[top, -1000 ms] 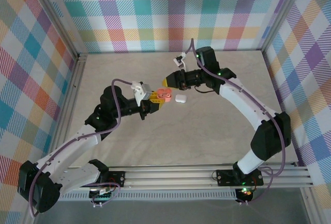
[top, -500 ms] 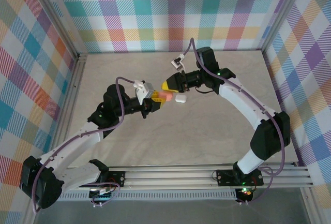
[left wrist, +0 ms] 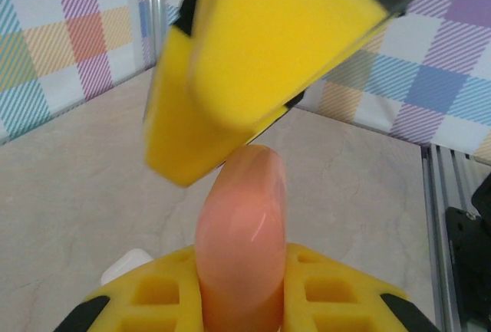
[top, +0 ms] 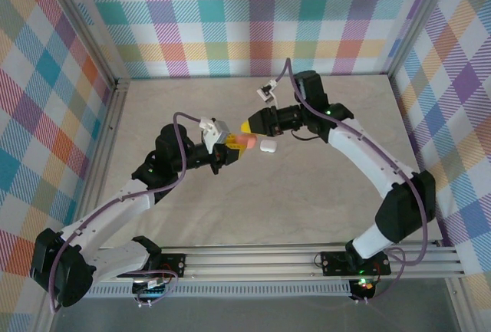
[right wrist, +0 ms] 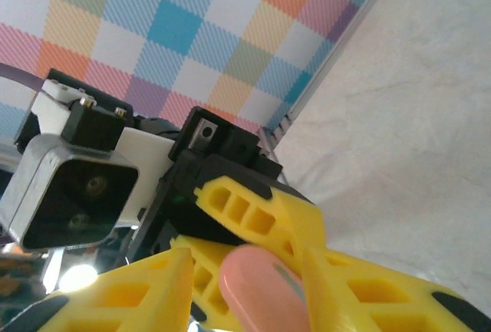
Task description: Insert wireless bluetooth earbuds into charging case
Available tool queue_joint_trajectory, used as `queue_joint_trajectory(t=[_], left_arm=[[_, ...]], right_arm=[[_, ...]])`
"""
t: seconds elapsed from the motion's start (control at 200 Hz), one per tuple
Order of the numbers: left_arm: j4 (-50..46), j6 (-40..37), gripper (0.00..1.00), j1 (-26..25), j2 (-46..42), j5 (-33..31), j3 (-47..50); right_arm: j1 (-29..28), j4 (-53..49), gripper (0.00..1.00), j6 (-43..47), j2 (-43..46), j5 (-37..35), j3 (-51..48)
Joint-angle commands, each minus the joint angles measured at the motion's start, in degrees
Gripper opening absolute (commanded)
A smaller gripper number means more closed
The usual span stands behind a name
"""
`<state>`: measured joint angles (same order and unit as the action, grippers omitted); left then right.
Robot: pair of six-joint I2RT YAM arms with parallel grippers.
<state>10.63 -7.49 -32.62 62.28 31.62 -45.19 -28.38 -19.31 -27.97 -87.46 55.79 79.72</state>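
Note:
The left gripper sets the salmon-pink charging case down on the tabletop, slightly nearer the rail than the white case (top: 241, 172) next.
My left gripper (top: 230, 146) is shut on a salmon-pink pebble-like charging case (top: 244, 141), held above the table at mid-height. The left wrist view has the case (left wrist: 242, 232) standing closed between my left gripper's (left wrist: 242, 297) yellow fingers. My right gripper (top: 247, 127) meets it from the right. In the right wrist view it (right wrist: 247, 264) stands open, its fingers on either side of the case's rounded end (right wrist: 261, 294). A white case (top: 268, 146) lies closed on the table just right of them. The earbuds are hidden.
The beige tabletop (top: 307, 186) is walled by plaid panels, with a metal rail (top: 307, 259) at the near edge. A corner of the white case (left wrist: 126, 264) peeks out below my left fingers. The left wrist camera housing (right wrist: 73, 186) sits close in front of my right fingers.
A second ago the pink case showed an open inside; now it reads as one closed pebble. My right gripper has hardly shifted sideways and lies over its end.

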Motion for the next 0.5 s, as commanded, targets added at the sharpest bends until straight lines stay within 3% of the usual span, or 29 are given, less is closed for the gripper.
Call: queue_joint_trajectory(t=[0.0, 0.105, 0.28, 0.495], left_arm=[[2.06, 4.92, 0.0, -0.34, -1.1, -3.85, 1.42], [-0.44, 8.96, 0.0, -0.17, -0.34, -6.58, 2.31], [-4.95, 17.59, 0.0, 0.56, 5.48, -9.31, 1.83], [-6.9, 24.09, 0.0, 0.45, 16.58, -7.49, 0.42]], right_arm=[[3.34, 6.58, 0.46, -2.72, 4.93, -5.89, -5.38], [6.13, 9.22, 0.49, -4.22, 7.87, -12.02, -10.63], [9.05, 2.5, 0.49, -1.0, 10.05, -26.17, -16.35], [10.1, 3.02, 0.54, 1.9, 12.4, -31.75, -21.77]])
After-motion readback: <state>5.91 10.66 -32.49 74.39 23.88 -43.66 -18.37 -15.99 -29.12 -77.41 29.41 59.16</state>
